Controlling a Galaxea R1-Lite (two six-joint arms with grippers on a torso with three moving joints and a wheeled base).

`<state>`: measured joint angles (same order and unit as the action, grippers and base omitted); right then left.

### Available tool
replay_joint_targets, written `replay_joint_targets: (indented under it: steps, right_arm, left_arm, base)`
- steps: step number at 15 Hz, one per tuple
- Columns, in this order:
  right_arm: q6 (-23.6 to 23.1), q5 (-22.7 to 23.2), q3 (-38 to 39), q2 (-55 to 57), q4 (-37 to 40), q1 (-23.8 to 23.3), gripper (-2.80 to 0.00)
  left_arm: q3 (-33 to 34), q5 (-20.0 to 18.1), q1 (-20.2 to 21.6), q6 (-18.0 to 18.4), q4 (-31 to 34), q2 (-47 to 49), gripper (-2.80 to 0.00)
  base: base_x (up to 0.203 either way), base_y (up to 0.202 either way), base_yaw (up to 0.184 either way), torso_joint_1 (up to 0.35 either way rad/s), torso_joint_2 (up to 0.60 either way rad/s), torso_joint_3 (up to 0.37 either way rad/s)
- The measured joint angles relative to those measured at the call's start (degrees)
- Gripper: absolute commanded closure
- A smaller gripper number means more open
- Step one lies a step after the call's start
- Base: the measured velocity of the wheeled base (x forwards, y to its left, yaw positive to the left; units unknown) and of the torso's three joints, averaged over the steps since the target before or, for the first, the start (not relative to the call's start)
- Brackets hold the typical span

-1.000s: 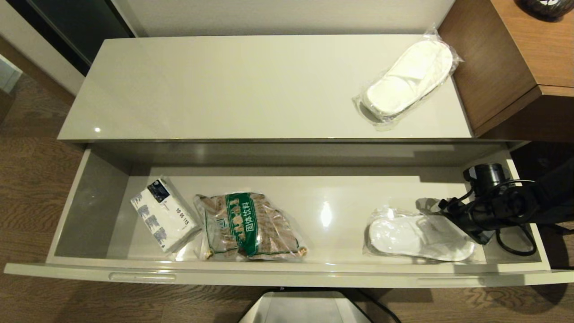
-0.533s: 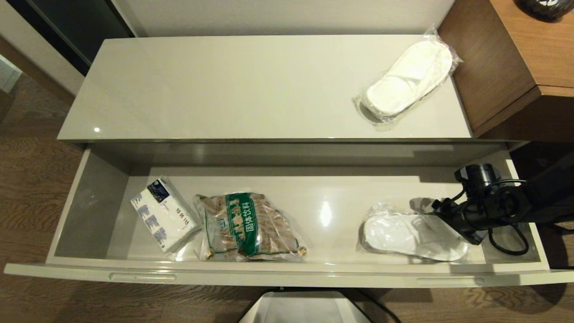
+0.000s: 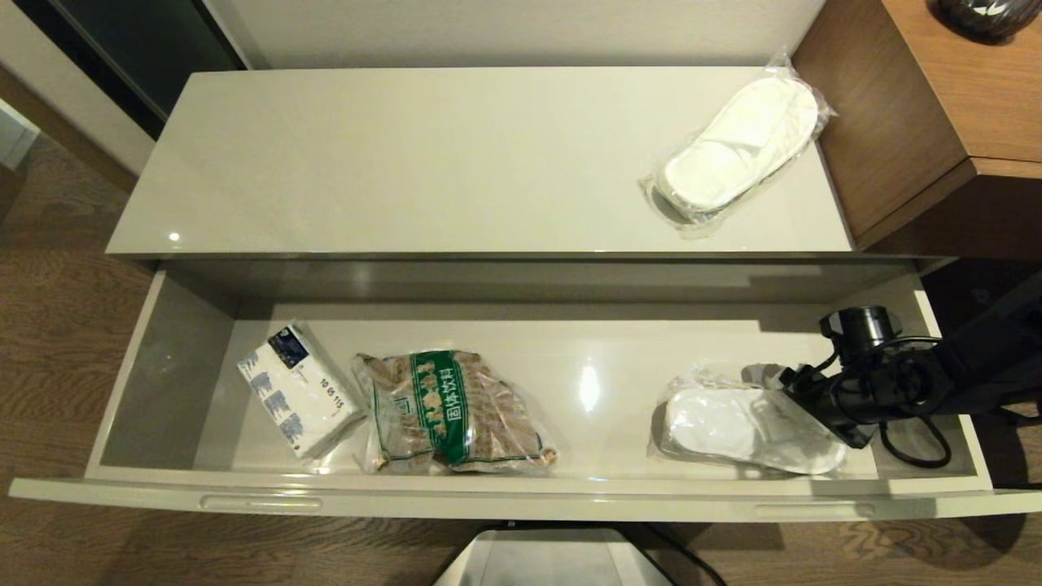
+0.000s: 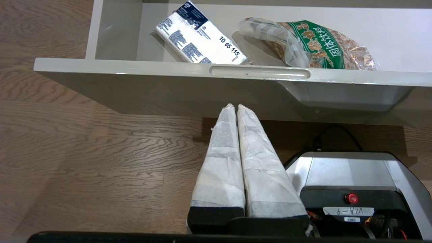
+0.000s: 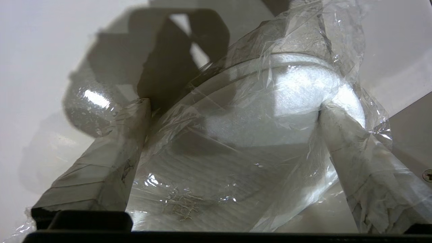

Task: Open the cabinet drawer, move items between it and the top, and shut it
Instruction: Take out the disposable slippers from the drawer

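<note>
The desk-side end (image 3: 788, 426) (image 5: 237, 133) of the bagged slipper lies in the open drawer, and my right gripper needs to close across it there.
The cabinet drawer (image 3: 521, 498) stands pulled wide open below the top (image 3: 407, 163). One bagged white slipper (image 3: 737, 146) lies on the top's right end. The other bagged slipper (image 3: 733, 427) lies flat in the drawer's right part. My right gripper (image 3: 802, 399) is low over that slipper's right end, open. In the right wrist view its taped fingers (image 5: 101, 168) stand on either side of the slipper (image 5: 236, 141) and touch the crinkled plastic. My left gripper (image 4: 235, 107) hangs shut and empty below the drawer front (image 4: 135, 71), out of the head view.
A white-and-blue tissue pack (image 3: 297, 387) and a clear bag of brown pieces with a green label (image 3: 452, 411) lie in the drawer's left half. A taller brown wooden desk (image 3: 936, 106) adjoins the cabinet on the right. My own base (image 3: 553, 557) sits just before the drawer front.
My right gripper has crept a little to the left inside the drawer, staying open. The slipper under it has shifted slightly left with it. Nothing else has moved.
</note>
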<state>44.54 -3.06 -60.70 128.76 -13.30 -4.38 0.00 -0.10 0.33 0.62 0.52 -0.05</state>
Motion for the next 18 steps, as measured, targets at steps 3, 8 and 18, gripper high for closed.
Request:
replay_joint_targets:
  steps: [3, 8, 18]
  right_arm:
    - [0.0, 0.1, 0.1, 0.7, -0.1, -0.1, -2.8]
    - [-0.1, 0.0, 1.2, 0.2, -0.1, -0.3, -2.8]
    - [0.0, -4.4, 5.4, -0.7, -1.8, 4.2, -2.8]
  left_arm:
    - [0.0, 0.0, 0.0, 0.0, 0.0, 0.0, 0.0]
    - [0.0, 0.0, 0.0, 0.0, 0.0, 0.0, 0.0]
    - [0.0, 0.0, 0.0, 0.0, 0.0, 0.0, 0.0]
  base:
    - [0.0, 0.0, 0.0, 0.0, 0.0, 0.0]
    - [0.0, 0.0, 0.0, 0.0, 0.0, 0.0]
    - [0.0, 0.0, 0.0, 0.0, 0.0, 0.0]
